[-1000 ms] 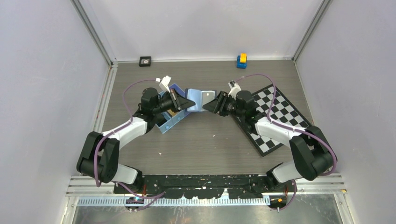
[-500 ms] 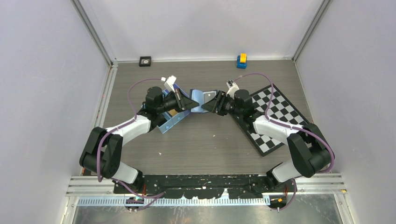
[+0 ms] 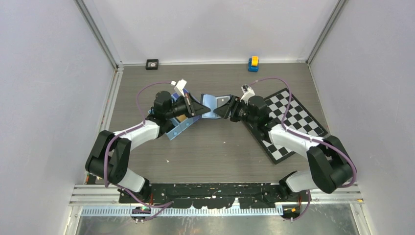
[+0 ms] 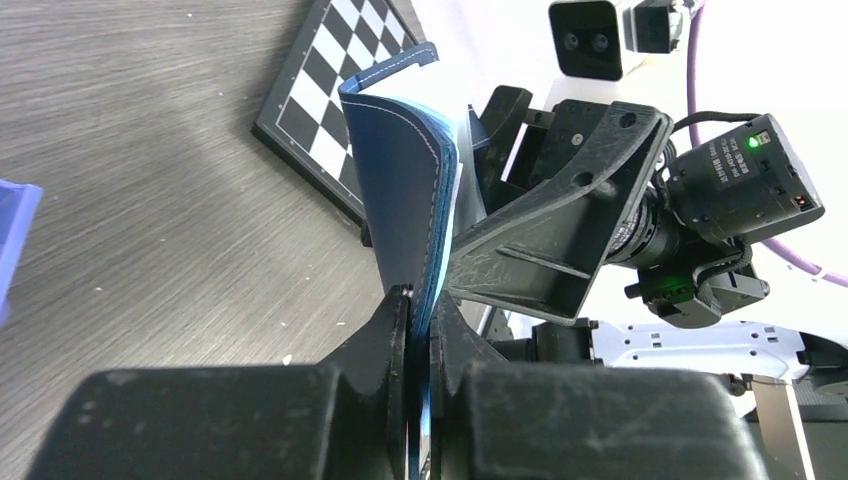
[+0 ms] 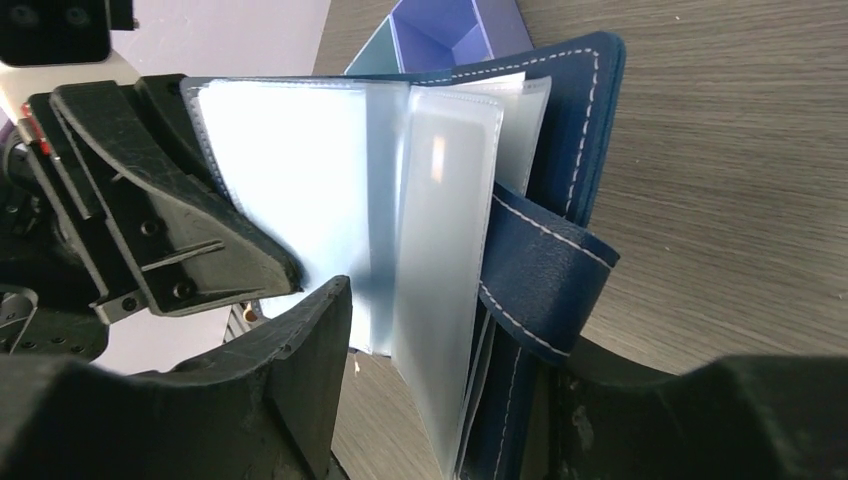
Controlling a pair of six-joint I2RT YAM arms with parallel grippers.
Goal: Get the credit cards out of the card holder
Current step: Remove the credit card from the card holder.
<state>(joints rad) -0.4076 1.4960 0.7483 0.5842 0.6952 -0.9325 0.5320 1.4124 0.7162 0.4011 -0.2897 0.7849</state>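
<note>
My right gripper needs to back off and pinch the cover's edge by the strap (image 5: 552, 268), because the pale plastic sleeves lie with the cover inside its fingers.
The card holder (image 3: 214, 104), navy outside and lighter blue inside, hangs open above the table between my two grippers. My left gripper (image 3: 199, 108) is shut on the edge of its navy cover (image 4: 400, 180); the jaws (image 4: 421, 310) pinch it. My right gripper (image 3: 221, 110) is open. Its fingers (image 5: 300, 350) stand wide around the other cover and strap (image 5: 545, 270), and around the pale plastic sleeves (image 5: 440, 240) too. No credit card's colour shows; any cards are hidden inside the sleeves.
A light-blue tray (image 3: 178, 125) lies under my left wrist and shows in the right wrist view (image 5: 440, 35). A checkerboard (image 3: 288, 122) lies under my right arm. A yellow-and-blue toy (image 3: 253, 63) and a small black square (image 3: 152, 63) sit by the far wall.
My left gripper and the open card holder have shifted slightly right. The left grip on the cover is unchanged.
</note>
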